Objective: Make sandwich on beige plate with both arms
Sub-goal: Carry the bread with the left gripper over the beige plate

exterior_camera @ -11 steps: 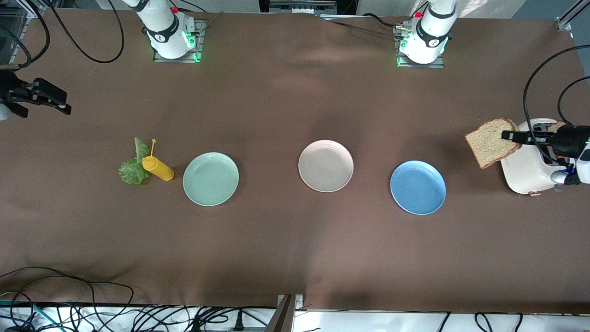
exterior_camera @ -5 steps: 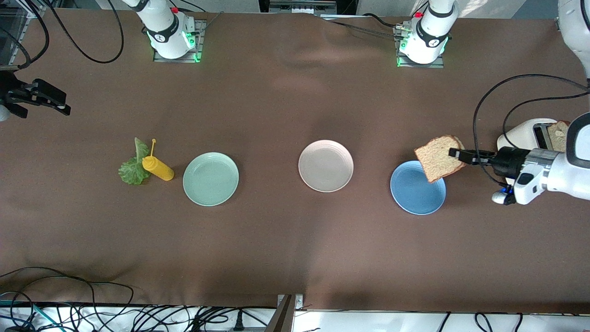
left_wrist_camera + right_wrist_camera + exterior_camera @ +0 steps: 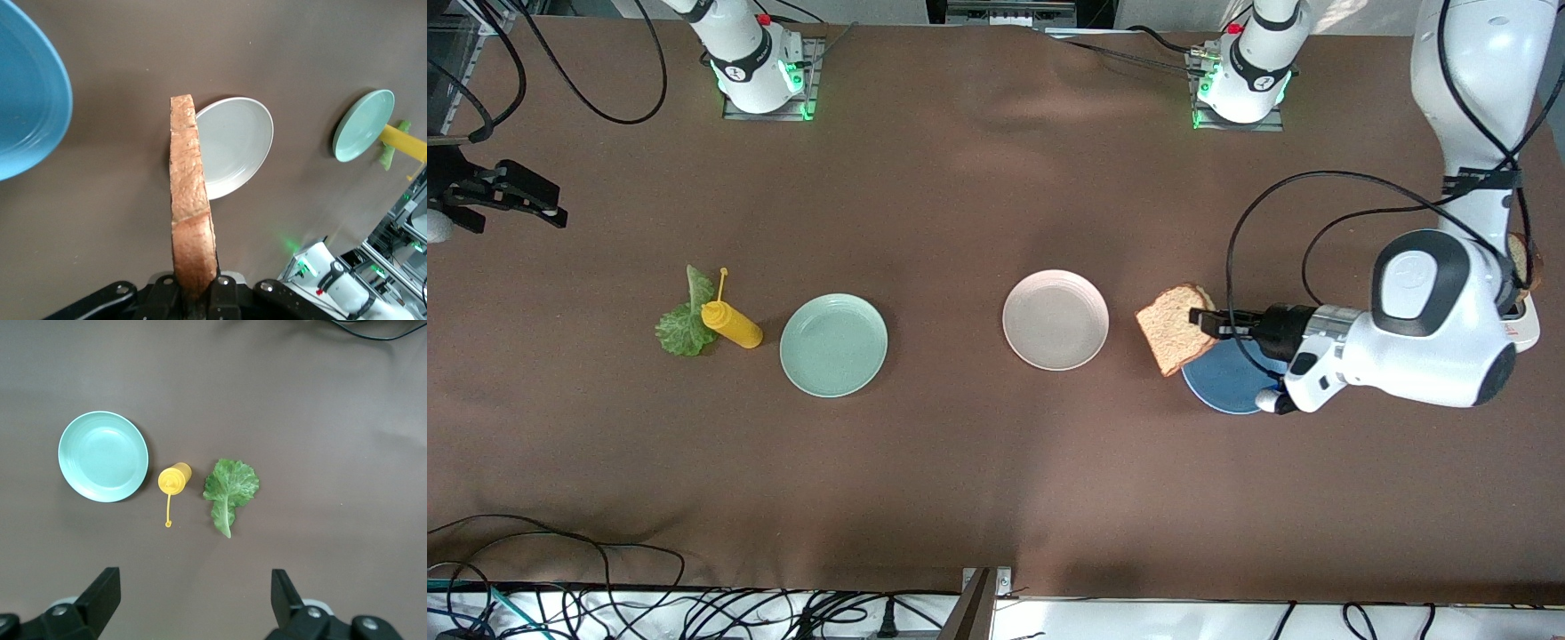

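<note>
The slice of brown bread, now over the blue plate's rim, will be released by my left gripper so it lies flat on the middle of the empty beige plate (image 3: 1063,322) (image 3: 233,148).
My left gripper (image 3: 1202,322) is shut on a slice of brown bread (image 3: 1172,329), held on edge in the air. The slice hangs over the blue plate's rim on the side toward the beige plate (image 3: 1055,320), which has nothing on it. In the left wrist view the bread (image 3: 190,193) rises from between the jaws of the left gripper (image 3: 195,287), with the beige plate (image 3: 237,147) past it. A green lettuce leaf (image 3: 680,329) lies at the right arm's end of the table. My right gripper (image 3: 551,203) waits open above that end, with the lettuce (image 3: 230,487) below the right gripper (image 3: 197,597).
The blue plate (image 3: 1227,382) is partly under my left hand. A mint-green plate (image 3: 833,345) and a yellow squeeze bottle (image 3: 732,324) lie between the beige plate and the lettuce. A white toaster (image 3: 1528,329) holding another slice (image 3: 1525,262) shows past the left arm.
My left gripper has carried the bread from over the toaster, across the blue plate, toward the beige plate. The right gripper has hardly moved.
</note>
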Controlling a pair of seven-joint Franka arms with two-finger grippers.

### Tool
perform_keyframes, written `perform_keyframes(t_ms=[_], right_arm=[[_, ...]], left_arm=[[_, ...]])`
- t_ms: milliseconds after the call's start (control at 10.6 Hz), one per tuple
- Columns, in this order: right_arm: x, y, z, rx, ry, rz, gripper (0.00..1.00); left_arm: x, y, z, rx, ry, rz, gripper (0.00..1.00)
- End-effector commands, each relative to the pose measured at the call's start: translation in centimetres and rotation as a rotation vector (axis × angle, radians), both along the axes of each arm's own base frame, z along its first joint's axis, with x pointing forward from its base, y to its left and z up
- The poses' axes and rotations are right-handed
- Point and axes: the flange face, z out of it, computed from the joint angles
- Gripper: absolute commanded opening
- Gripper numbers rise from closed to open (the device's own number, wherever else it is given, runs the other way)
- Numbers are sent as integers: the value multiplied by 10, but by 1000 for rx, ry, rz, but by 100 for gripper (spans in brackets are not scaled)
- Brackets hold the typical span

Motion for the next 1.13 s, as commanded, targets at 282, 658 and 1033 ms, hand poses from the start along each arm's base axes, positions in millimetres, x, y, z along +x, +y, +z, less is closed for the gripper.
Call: perform_keyframes(t_ms=[282, 658, 1033], right_arm=[[9, -4, -8, -16, -10, -8, 100], [8, 0, -10, -17, -1, 0, 100], [9, -1, -10, -16, -4, -3, 100]], left_arm=[[-7, -113, -44, 2, -70, 59, 0], [-21, -156, -75, 0, -59, 36, 0], [-32, -164, -89, -13, -17, 40, 0]])
